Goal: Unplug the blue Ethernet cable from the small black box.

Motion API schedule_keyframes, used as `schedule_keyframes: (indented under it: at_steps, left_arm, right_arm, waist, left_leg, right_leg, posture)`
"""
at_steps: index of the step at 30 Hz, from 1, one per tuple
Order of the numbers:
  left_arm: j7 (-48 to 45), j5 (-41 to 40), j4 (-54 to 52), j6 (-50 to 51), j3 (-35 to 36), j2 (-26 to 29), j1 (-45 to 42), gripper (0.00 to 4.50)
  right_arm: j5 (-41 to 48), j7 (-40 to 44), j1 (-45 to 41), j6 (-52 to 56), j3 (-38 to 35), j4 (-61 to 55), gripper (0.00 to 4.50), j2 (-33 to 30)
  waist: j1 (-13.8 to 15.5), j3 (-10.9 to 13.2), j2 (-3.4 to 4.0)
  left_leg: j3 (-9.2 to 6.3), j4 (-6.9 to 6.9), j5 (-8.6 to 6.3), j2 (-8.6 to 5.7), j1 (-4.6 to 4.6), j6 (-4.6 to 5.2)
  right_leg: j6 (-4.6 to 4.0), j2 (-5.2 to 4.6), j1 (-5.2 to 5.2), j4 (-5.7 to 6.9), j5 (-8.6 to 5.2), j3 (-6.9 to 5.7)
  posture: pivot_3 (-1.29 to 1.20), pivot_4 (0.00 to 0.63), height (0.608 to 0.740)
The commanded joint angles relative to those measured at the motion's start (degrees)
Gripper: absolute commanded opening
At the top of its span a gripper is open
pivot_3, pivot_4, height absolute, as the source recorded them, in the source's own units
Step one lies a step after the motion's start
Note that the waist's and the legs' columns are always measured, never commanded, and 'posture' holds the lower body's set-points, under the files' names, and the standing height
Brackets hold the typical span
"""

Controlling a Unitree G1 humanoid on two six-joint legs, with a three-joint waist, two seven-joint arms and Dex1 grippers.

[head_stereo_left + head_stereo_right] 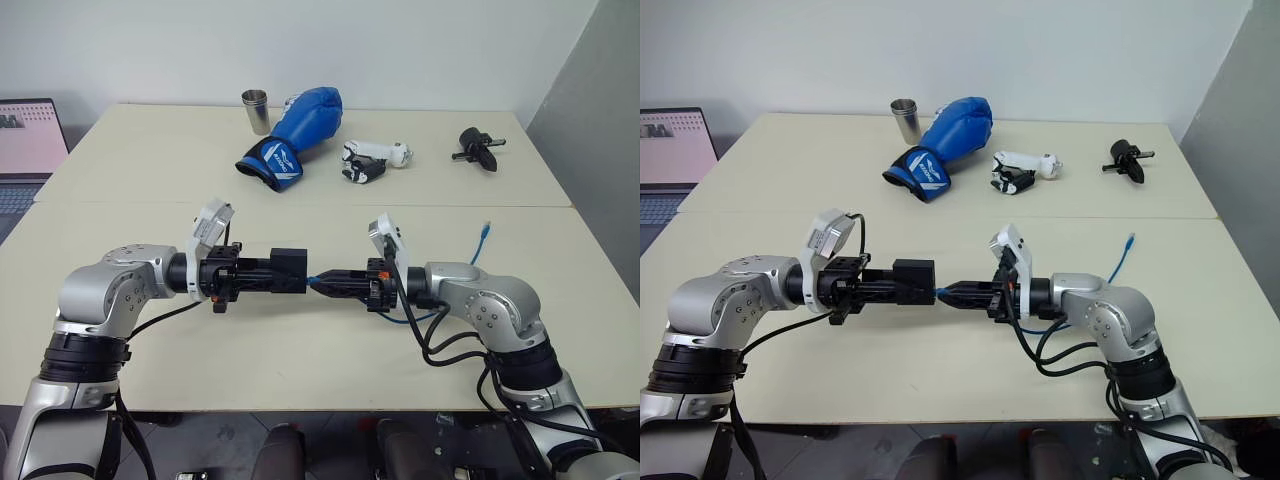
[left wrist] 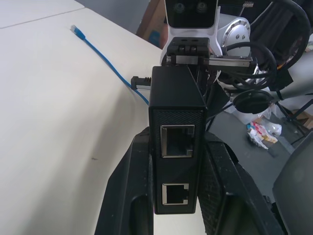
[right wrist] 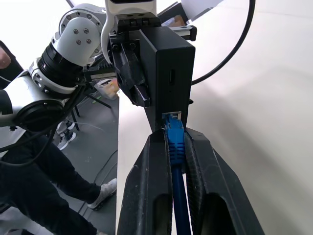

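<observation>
I need to put the small black box down upright on the bare table [image 1: 204, 256] under the white camera of my left gripper. The box now hangs above the table's near half.
The small black box [image 1: 288, 255] hangs in the air above the table's near half, with my left gripper [image 1: 290, 280] shut on it from the left. In the left wrist view the box [image 2: 177, 122] shows two empty ports on its near face. The blue Ethernet cable [image 3: 174, 142] has its plug at a port on the box's [image 3: 168, 63] opposite edge. My right gripper [image 1: 318, 283] is shut on the cable just behind that plug. The rest of the cable [image 1: 478, 250] trails right over the table to its free clear plug [image 1: 486, 228].
At the back of the table [image 1: 150, 330] lie a blue boxing glove [image 1: 300, 130], a metal cup [image 1: 256, 110], a white and black tool [image 1: 372, 160] and a black handled tool [image 1: 480, 148]. A laptop [image 1: 25, 150] sits at far left. A person's leg [image 3: 44, 196] stands beside the table.
</observation>
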Motion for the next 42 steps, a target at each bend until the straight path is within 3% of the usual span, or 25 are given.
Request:
schedule_keyframes:
  at_steps: [1,9,15,18,23,28,30,35,42]
  left_arm:
    - [-0.7,0.3,-2.0,-1.2,0.1,1.1,-0.2,0.78]
    - [-1.6,3.1,2.6,-4.4,1.2,3.5,-0.5,0.78]
    - [-1.4,3.3,2.8,-5.0,1.3,3.7,0.1,0.78]
    - [-0.3,3.7,2.8,-5.2,1.4,3.3,0.3,0.78]
    - [2.7,4.3,2.3,-6.1,1.5,1.6,1.3,0.78]
    - [4.3,4.6,1.9,-6.6,1.6,0.6,1.5,0.78]
    - [5.1,4.7,1.7,-6.9,1.8,0.3,1.6,0.78]
    - [9.4,7.3,2.9,-11.8,2.8,-1.3,2.1,0.78]
    - [24.3,12.8,7.8,-23.1,8.6,-7.5,1.7,0.78]
  right_arm:
    - [1.7,1.4,-1.0,0.7,-0.9,-1.0,0.09,-1.1]
    - [2.1,3.3,3.1,1.3,-2.4,-1.7,0.03,-8.2]
    - [2.0,1.2,5.2,0.4,-5.5,-2.0,0.03,-9.8]
    - [-6.0,-4.8,4.2,-8.0,-6.5,3.7,0.03,-8.5]
    - [-24.9,-20.0,-2.2,-32.8,-6.2,26.5,0.03,-5.8]
    - [-32.2,-23.9,-7.3,-43.2,-6.0,43.2,0.03,-4.5]
    - [-31.5,-23.0,-7.9,-42.8,-7.3,44.7,0.74,-3.9]
    - [-28.7,-20.0,-6.4,-38.7,-9.8,39.2,1.9,-3.9]
    - [-22.4,-9.4,-2.8,-31.8,-9.7,20.4,3.55,-7.9]
  waist:
    - [0.0,0.0,0.0]
    - [0.0,0.0,0.0]
    - [0.0,0.0,0.01]
    - [0.0,0.0,0.01]
    - [-0.2,0.0,0.01]
    - [-0.2,0.0,0.01]
    - [-0.2,0.0,0.01]
    - [-0.1,0.0,0.04]
    - [0.1,0.0,0.06]
  left_leg:
    - [0.0,0.0,0.0,0.0,0.0,0.0]
    - [0.0,0.0,0.0,-0.01,-0.04,0.01]
    - [0.0,0.0,0.0,0.0,-0.08,0.01]
    - [0.0,0.02,0.0,-0.01,-0.09,0.01]
    - [0.06,0.02,0.0,-0.02,-0.06,0.01]
    - [0.08,0.01,0.0,-0.02,-0.14,0.0]
    - [0.08,0.0,0.0,-0.02,-0.16,0.0]
    - [0.08,0.01,0.0,-0.02,-0.19,-0.01]
    - [0.03,0.04,0.01,-0.01,-0.18,0.0]
  right_leg:
    - [0.0,0.0,0.0,0.0,0.0,0.0]
    - [0.01,0.0,-0.03,-0.03,-0.01,-0.01]
    - [0.16,0.0,-0.06,-0.03,-0.09,-0.01]
    - [0.16,0.0,-0.06,-0.03,-0.09,0.01]
    - [0.19,0.0,-0.07,-0.02,-0.09,0.05]
    - [-0.12,-0.01,-0.1,-0.03,0.07,0.05]
    - [-0.13,-0.01,-0.11,-0.05,0.07,0.06]
    - [-0.13,-0.04,-0.11,-0.06,0.07,0.07]
    - [-0.13,-0.04,-0.1,0.01,0.07,0.01]
  posture:
    - [0.0,0.15,0.74]
    - [0.0,0.15,0.74]
    - [0.0,0.15,0.74]
    - [0.0,0.15,0.74]
    - [0.0,0.15,0.74]
    - [0.0,0.15,0.74]
    - [0.0,0.15,0.74]
    - [0.0,0.15,0.74]
    - [0.0,0.15,0.74]
